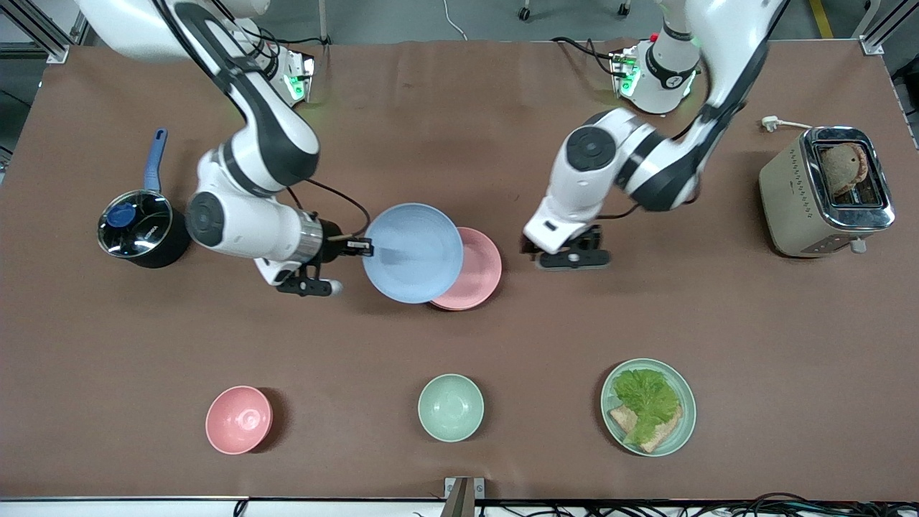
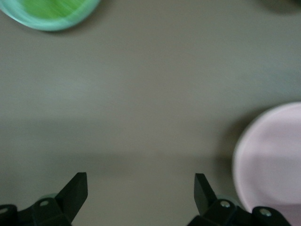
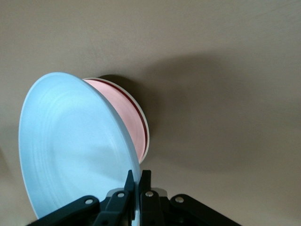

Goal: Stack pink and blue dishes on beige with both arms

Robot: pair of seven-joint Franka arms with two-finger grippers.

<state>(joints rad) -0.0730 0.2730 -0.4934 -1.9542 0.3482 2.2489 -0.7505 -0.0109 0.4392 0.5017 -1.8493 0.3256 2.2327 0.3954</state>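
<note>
My right gripper is going to set the blue plate, now tilted partly over the pink plate, down flat on the middle of the pink plate (image 1: 456, 267) (image 3: 104, 131) and let go.
My right gripper (image 1: 362, 248) (image 3: 139, 175) is shut on the rim of the pastel blue plate (image 1: 413, 251) (image 3: 70, 146). It holds the plate tilted, up in the air, partly over the pink plate (image 1: 477, 269) (image 3: 127, 113). The pink plate lies flat at the table's middle. The thin rim (image 3: 146, 134) of a beige plate shows under it in the right wrist view. My left gripper (image 1: 572, 256) (image 2: 141, 178) is open with nothing in it, well up over bare table beside the pink plate (image 2: 273, 160), toward the left arm's end.
A black pot with a blue handle (image 1: 140, 230) stands toward the right arm's end, a toaster with bread (image 1: 826, 190) toward the left arm's end. Nearer the front camera are a pink bowl (image 1: 238, 419), a mint bowl (image 1: 450, 406) and a mint plate with lettuce (image 1: 648, 406) (image 2: 47, 12).
</note>
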